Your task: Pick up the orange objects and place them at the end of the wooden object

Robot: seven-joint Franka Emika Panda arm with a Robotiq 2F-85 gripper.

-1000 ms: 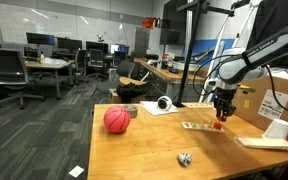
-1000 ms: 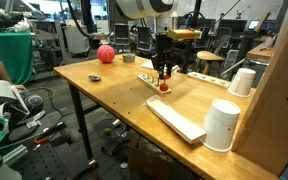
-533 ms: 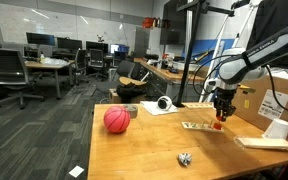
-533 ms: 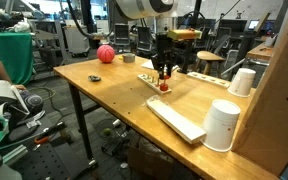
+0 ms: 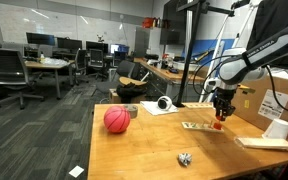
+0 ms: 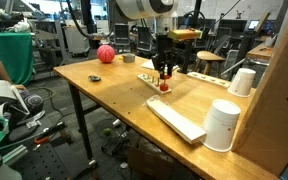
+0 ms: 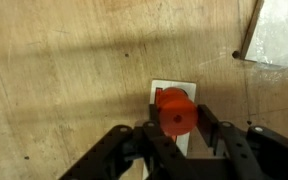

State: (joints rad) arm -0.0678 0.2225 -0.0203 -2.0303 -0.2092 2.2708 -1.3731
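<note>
The gripper will release the orange-red piece on the wooden board's end (image 5: 215, 126) (image 7: 172, 103) nearest the longer pale plank.
My gripper (image 5: 220, 116) hangs over the table's far side, also seen in an exterior view (image 6: 164, 76). In the wrist view its fingers (image 7: 174, 125) are shut on a small orange-red round piece (image 7: 175, 112), which shows just under the fingertips in both exterior views (image 5: 219, 125) (image 6: 164, 87). The piece sits right over the end of the thin pale wooden board (image 7: 184, 86). The board lies flat on the table (image 5: 197, 126) (image 6: 149, 79). Another orange-red round piece already sits on a peg at the end of the board, just below the held one.
A large pinkish-red ball (image 5: 116, 120) (image 6: 105, 54) lies near the table's edge. A crumpled metallic bit (image 5: 184, 158), a longer pale plank (image 6: 176, 120), two white cups (image 6: 222, 125) (image 6: 243, 82) and a big cardboard box (image 5: 282, 98) stand around.
</note>
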